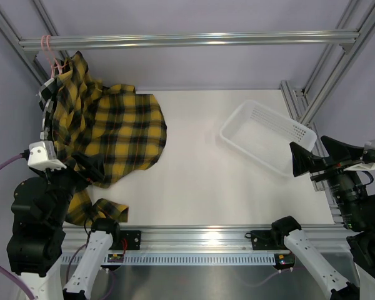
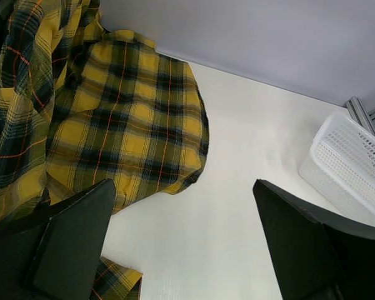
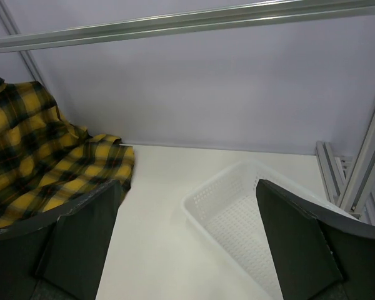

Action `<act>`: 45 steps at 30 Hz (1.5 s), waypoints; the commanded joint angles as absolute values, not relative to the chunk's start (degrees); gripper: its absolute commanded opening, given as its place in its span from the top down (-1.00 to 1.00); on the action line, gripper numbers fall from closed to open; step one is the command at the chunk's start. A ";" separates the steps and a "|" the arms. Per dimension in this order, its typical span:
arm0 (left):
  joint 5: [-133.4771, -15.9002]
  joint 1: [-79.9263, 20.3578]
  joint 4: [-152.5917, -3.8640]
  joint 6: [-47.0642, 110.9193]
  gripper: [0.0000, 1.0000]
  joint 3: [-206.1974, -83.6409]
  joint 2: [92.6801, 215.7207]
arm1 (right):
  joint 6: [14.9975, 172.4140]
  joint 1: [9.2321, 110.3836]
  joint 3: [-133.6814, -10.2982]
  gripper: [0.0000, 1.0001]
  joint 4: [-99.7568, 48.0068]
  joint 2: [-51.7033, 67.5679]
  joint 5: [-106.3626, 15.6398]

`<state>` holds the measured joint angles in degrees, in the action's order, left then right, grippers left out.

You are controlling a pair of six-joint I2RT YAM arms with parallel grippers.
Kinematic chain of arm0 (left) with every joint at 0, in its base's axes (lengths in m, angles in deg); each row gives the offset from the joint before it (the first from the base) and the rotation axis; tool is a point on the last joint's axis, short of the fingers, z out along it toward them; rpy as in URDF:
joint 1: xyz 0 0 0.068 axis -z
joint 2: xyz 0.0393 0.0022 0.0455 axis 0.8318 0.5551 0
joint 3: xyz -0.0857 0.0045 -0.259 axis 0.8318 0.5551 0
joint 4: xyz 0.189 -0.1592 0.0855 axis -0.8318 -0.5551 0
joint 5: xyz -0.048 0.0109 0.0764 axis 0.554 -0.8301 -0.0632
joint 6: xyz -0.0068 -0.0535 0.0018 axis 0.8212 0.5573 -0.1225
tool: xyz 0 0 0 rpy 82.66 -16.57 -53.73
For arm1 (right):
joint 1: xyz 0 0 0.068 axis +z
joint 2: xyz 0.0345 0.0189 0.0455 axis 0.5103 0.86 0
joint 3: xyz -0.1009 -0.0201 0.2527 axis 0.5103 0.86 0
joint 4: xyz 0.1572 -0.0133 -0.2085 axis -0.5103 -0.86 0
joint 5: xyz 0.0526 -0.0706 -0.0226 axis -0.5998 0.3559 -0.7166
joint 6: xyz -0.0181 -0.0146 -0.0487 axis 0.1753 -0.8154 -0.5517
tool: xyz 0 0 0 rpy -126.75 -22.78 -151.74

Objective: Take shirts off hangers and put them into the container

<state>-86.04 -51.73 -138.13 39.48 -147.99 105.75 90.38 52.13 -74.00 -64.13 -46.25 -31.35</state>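
The front just below the collar [image 1: 80, 84] of the yellow-and-black plaid shirt, close to the pink hanger, is the next place that my left gripper will grab.
A yellow-and-black plaid shirt [image 1: 115, 134] [image 2: 131, 119] [image 3: 44, 156] hangs from a pink hanger [image 1: 56, 62] at the far left, and its lower part spreads over the white table. A strip of the black-and-white shirt [image 1: 45, 103] shows behind it. The white perforated container [image 1: 267, 136] [image 2: 353, 164] [image 3: 237, 219] sits empty at the right. My left gripper [image 1: 90, 167] [image 2: 184, 187] is open over the shirt's near hem, holding nothing. Just right of the container, my right gripper [image 1: 317, 156] [image 3: 187, 187] hangs open with nothing in it.
A grey aluminium rail [image 1: 187, 40] [image 3: 175, 22] runs across the back, with the pink hooks [image 1: 47, 42] on its left end. Frame posts [image 1: 325, 81] stand at the far right behind the container. One plaid sleeve [image 1: 103, 209] trails toward the near left edge.
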 commanded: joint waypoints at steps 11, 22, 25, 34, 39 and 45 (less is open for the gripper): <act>-92.60 -51.45 -140.36 38.20 -0.98 -166.05 126.49 | 96.64 52.92 -75.02 -0.99 -74.23 -40.81 -36.40; -100.89 -55.04 -140.38 30.90 -0.98 -190.17 155.24 | 97.44 52.92 -69.05 -0.99 -72.30 -39.49 -44.48; -102.01 -58.46 -140.01 29.41 -0.98 -190.35 158.85 | 97.79 52.92 -67.72 -0.99 -70.72 -39.14 -47.12; -99.39 -65.41 -137.11 25.44 -0.98 -184.38 160.09 | 96.38 52.92 -66.14 -0.99 -69.67 -36.32 -49.94; -95.52 -67.18 -136.32 26.15 -0.98 -179.63 161.76 | 96.03 52.92 -64.83 -0.99 -68.79 -35.71 -51.25; -88.60 -67.18 -136.06 26.24 -0.87 -180.06 164.66 | 94.80 52.92 -63.15 -0.99 -68.96 -35.18 -51.78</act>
